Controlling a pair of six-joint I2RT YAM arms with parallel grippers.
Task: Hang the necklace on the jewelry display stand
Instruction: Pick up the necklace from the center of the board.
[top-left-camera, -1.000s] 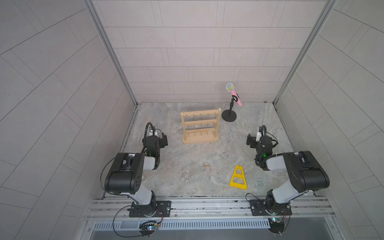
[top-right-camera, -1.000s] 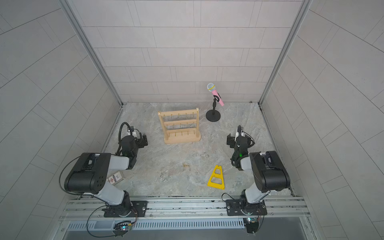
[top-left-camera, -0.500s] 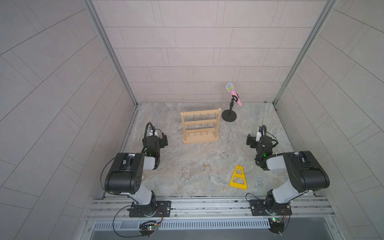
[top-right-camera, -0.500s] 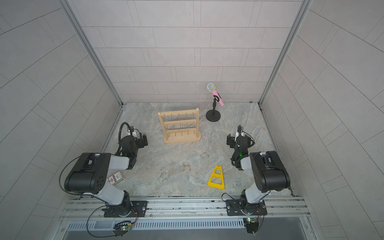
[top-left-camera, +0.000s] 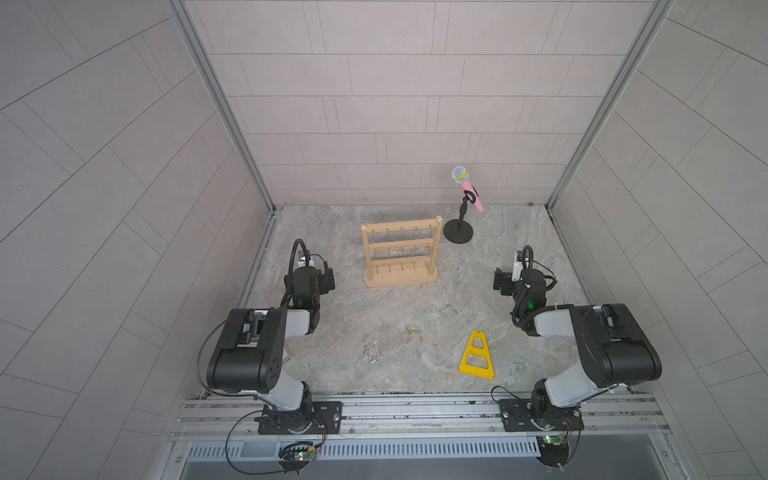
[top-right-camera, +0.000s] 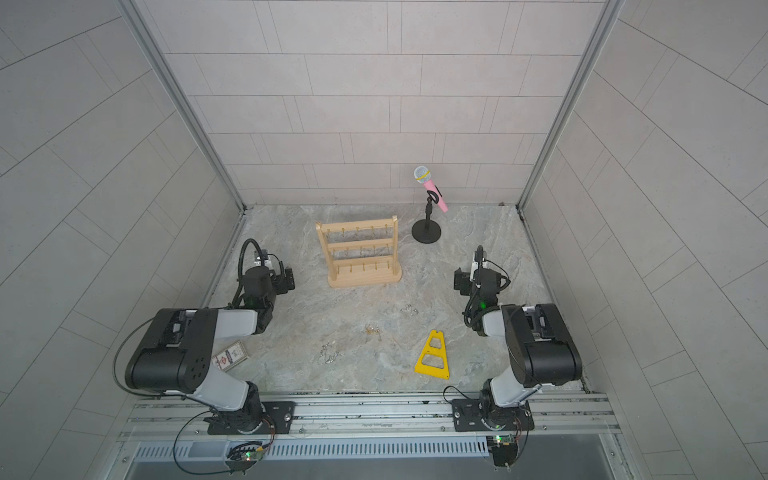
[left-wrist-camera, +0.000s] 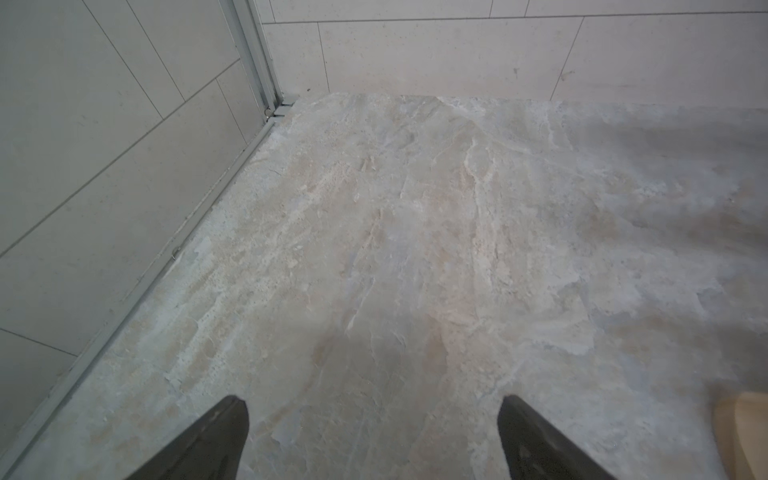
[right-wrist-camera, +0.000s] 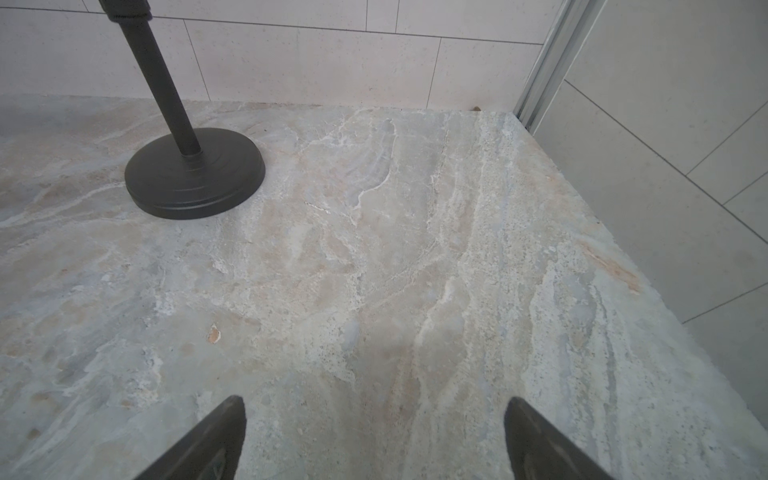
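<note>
My left gripper needs to close on the far end (top-left-camera: 368, 345) of the larger silver chain, the part of that heap closest to the jewelry display stand.
The jewelry display stand (top-left-camera: 401, 253) (top-right-camera: 361, 254), a pale wooden rack with three hooked bars, stands upright at the middle back of the marble floor. Its hooks look bare. Three small heaps of chain lie in front of it: silver (top-left-camera: 449, 308), gold (top-left-camera: 412, 330) and a larger silver one (top-left-camera: 372, 353). I cannot tell which is the necklace. My left gripper (top-left-camera: 328, 278) (left-wrist-camera: 374, 415) is low at the left, open and empty, a corner of the stand's base (left-wrist-camera: 744, 436) beside it. My right gripper (top-left-camera: 500, 280) (right-wrist-camera: 374, 415) is low at the right, open and empty.
A black round-based microphone stand (top-left-camera: 458, 230) (right-wrist-camera: 195, 174) holding a pink microphone (top-left-camera: 467, 187) is at the back right. A flat yellow triangular frame (top-left-camera: 477, 355) lies front right. A small card box (top-right-camera: 230, 356) lies under the left arm. Tiled walls close three sides.
</note>
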